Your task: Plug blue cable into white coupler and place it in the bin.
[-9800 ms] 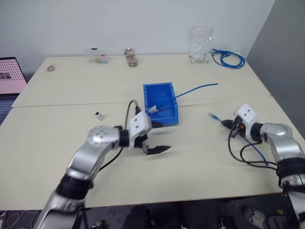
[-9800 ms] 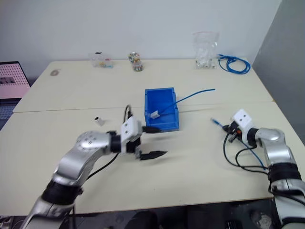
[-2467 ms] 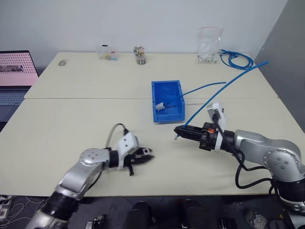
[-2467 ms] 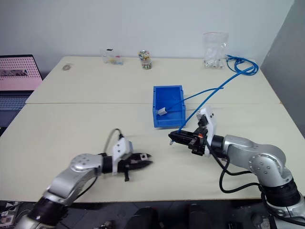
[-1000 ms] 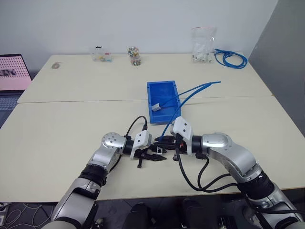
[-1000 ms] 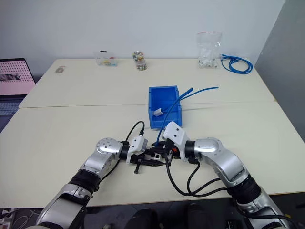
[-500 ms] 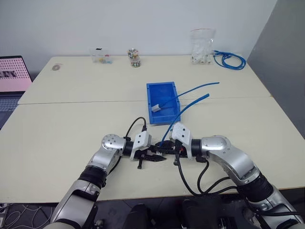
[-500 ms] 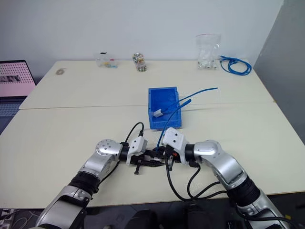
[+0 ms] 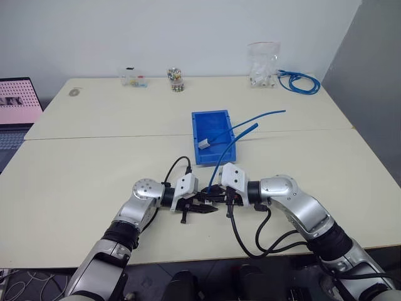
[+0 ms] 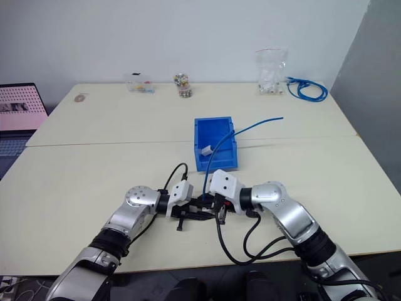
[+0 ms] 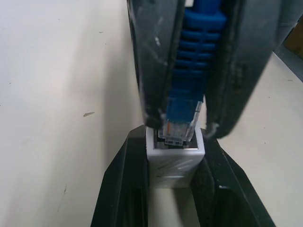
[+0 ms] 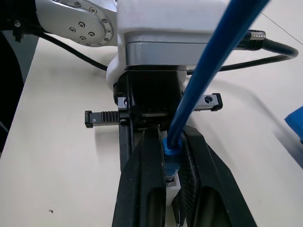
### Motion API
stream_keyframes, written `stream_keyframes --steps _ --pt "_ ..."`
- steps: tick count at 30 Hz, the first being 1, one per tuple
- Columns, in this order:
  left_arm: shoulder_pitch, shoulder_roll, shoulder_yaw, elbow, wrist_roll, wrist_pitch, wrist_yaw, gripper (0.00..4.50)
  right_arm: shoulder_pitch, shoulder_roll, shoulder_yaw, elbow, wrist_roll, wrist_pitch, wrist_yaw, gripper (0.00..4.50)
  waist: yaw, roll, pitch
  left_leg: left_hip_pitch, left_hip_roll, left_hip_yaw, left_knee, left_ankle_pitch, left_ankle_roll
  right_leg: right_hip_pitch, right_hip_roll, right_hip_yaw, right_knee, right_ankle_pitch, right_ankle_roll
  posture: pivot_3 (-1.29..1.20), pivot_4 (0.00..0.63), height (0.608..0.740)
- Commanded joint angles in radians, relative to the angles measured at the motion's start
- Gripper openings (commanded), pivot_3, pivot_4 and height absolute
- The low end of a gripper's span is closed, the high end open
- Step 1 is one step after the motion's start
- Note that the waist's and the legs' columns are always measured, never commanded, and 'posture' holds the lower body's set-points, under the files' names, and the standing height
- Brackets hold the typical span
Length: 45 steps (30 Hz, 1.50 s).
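I will use my right gripper to let go of the blue cable's plug end in the bin (image 9: pixel 215 147), next to the other white coupler.
Near the table's front, my two grippers meet tip to tip. My left gripper (image 9: pixel 202 208) is shut on the white coupler (image 11: pixel 175 163), its socket facing the other gripper. My right gripper (image 9: pixel 213 195) is shut on the plug end of the blue cable (image 12: pixel 169 158). The clear plug tip (image 11: pixel 176 130) sits at the mouth of the socket, and I cannot tell how deep it is. From there the cable (image 9: pixel 233 147) rises back over the bin (image 9: pixel 216 155), which stands mid-table just beyond the grippers.
Inside the bin lies another white coupler (image 9: pixel 203 143) on a second blue cable (image 9: pixel 260 117) that trails out to the right. At the back edge are a coiled blue cable bundle (image 9: pixel 299 80), a clear bag (image 9: pixel 262 63), a jar (image 9: pixel 174 78) and a small clear box (image 9: pixel 133 77). A laptop (image 9: pixel 15 100) is at far left.
The grippers, a short way apart earlier, have come together. Over the last second my right wrist has rolled a little and the cable's free length has swung. My left gripper has kept still during that second.
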Motion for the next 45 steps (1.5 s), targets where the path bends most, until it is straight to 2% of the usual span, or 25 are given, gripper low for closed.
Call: stream_keyframes --steps 1,8,13,16,19,25,27,30,34,37,39,42,45 --pt "0.039 0.013 -0.025 0.006 0.039 0.015 -0.010 0.81 0.001 -0.030 0.065 0.068 -0.073 -0.073 0.066 0.14 0.000 0.000 0.000 0.000 0.000 0.000 0.000 0.000 0.000 0.000 0.000 0.000 0.000 0.000 0.000 0.00 0.150 0.740" --pt "0.046 0.017 -0.020 -0.004 0.041 0.017 -0.002 0.81 -0.009 -0.063 0.086 0.137 -0.120 -0.227 0.175 0.14 0.001 0.000 0.000 0.001 0.000 0.000 0.000 0.000 0.000 0.002 0.000 -0.001 0.000 -0.001 -0.001 0.00 0.150 0.740" --pt "0.053 0.017 -0.015 -0.012 0.042 0.013 0.010 0.81 -0.004 0.022 0.021 0.184 -0.019 -0.069 0.153 0.14 0.001 0.000 0.000 0.002 0.000 -0.001 0.000 0.000 0.000 0.004 0.000 -0.001 -0.001 -0.001 -0.002 0.00 0.150 0.740" --pt "0.061 0.018 -0.016 -0.019 0.046 0.008 0.011 0.81 0.002 0.067 -0.005 0.222 0.009 0.030 0.132 0.14 0.000 0.000 0.000 0.010 0.000 -0.002 -0.002 -0.001 0.000 0.010 -0.001 0.000 -0.001 -0.002 -0.004 0.00 0.150 0.740" --pt "0.062 0.020 -0.015 -0.021 0.046 0.009 0.015 0.81 0.011 0.068 0.013 0.276 -0.040 0.004 0.127 0.14 -0.001 -0.001 -0.002 0.019 0.000 -0.002 -0.010 -0.001 0.000 0.015 -0.001 0.001 -0.002 -0.006 -0.001 0.00 0.150 0.740" --pt "0.066 0.022 -0.002 -0.025 0.047 0.007 0.033 0.81 0.055 0.040 0.047 0.263 -0.090 -0.083 0.145 0.14 -0.001 0.003 -0.009 0.021 0.001 -0.003 -0.015 -0.001 0.000 0.015 -0.001 0.000 -0.002 -0.007 -0.003 0.00 0.150 0.740" --pt "0.070 0.021 0.020 -0.043 0.036 0.016 0.060 1.51 0.050 0.057 0.008 0.251 -0.069 -0.067 0.116 0.14 -0.001 0.003 -0.011 0.021 0.001 -0.003 -0.015 -0.001 0.000 0.015 -0.001 0.000 -0.002 -0.008 -0.003 0.00 0.150 0.740" --pt "0.110 0.035 0.074 -0.160 -0.002 0.039 0.113 2.07 0.040 0.083 -0.106 0.170 -0.004 0.030 0.031 0.14 -0.001 0.004 -0.011 0.021 0.001 -0.004 -0.015 -0.001 0.000 0.015 -0.001 0.000 -0.002 -0.008 -0.003 0.00 0.150 0.740" --pt "0.244 0.062 0.164 -0.480 -0.087 0.214 0.243 2.91 0.024 0.102 -0.321 -0.017 0.171 0.298 -0.081 0.14 0.002 0.003 -0.003 0.016 0.001 -0.006 -0.015 -0.001 0.000 0.012 -0.002 0.002 -0.002 -0.007 -0.003 0.00 0.150 0.740" --pt "0.358 0.045 0.255 -0.725 -0.146 0.381 0.426 3.48 -0.090 0.163 -0.497 -0.044 0.335 0.534 -0.184 0.14 0.005 0.004 0.004 0.014 0.001 -0.007 -0.015 -0.001 -0.001 0.010 -0.004 0.002 -0.002 -0.007 -0.004 0.00 0.150 0.740" --pt "0.399 0.017 0.291 -0.832 -0.164 0.462 0.532 3.79 -0.203 0.210 -0.585 0.025 0.394 0.628 -0.251 0.14 -0.002 0.005 0.009 0.014 0.000 -0.007 -0.015 -0.001 -0.001 0.010 -0.004 0.001 -0.002 -0.006 -0.005 0.00 0.150 0.740" --pt "0.420 -0.041 0.321 -0.952 -0.171 0.557 0.685 4.46 -0.407 0.255 -0.674 0.267 0.390 0.648 -0.342 0.14 0.000 0.006 0.010 0.014 0.000 -0.007 -0.015 -0.001 -0.001 0.010 -0.004 0.001 -0.002 -0.005 -0.007 0.00 0.150 0.740" --pt "0.442 -0.077 0.322 -1.024 -0.168 0.608 0.774 4.49 -0.557 0.233 -0.652 0.545 0.316 0.562 -0.342 0.14 0.004 0.005 0.010 0.015 0.000 -0.007 -0.016 -0.001 -0.001 0.011 -0.003 0.000 -0.002 -0.005 -0.008 0.00 0.150 0.740"
